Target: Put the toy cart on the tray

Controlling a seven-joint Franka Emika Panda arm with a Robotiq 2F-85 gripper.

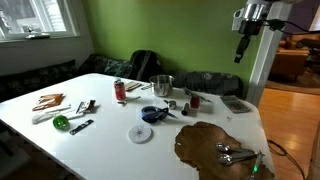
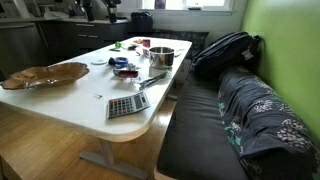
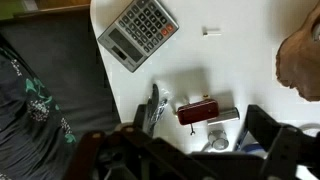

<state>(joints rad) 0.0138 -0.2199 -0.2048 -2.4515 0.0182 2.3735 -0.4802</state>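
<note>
The robot's gripper needs to next move down to the small dark-red object (image 1: 201,97) (image 3: 197,111), next to the silver cylinder, and close there.
The toy cart (image 3: 199,109) is a small dark-red toy lying on the white table (image 3: 240,50), next to a silver piece. It also shows in an exterior view (image 1: 193,98), between the steel pot and the calculator. The tray (image 1: 213,148) is a wide dark-brown, wood-like slab at the table's near end with metal utensils on it. It also shows in the other exterior view (image 2: 45,74) and at the right edge of the wrist view (image 3: 300,60). My gripper (image 1: 241,50) hangs high above the table, open and empty. Its fingers (image 3: 195,150) frame the cart from above.
A calculator (image 3: 140,32) lies near the table edge. Dark pliers (image 3: 153,108) lie left of the cart. A steel pot (image 1: 161,85), a red can (image 1: 120,90), a roll of blue tape (image 1: 152,114) and a white disc (image 1: 140,133) stand mid-table. A dark couch (image 2: 250,110) runs alongside.
</note>
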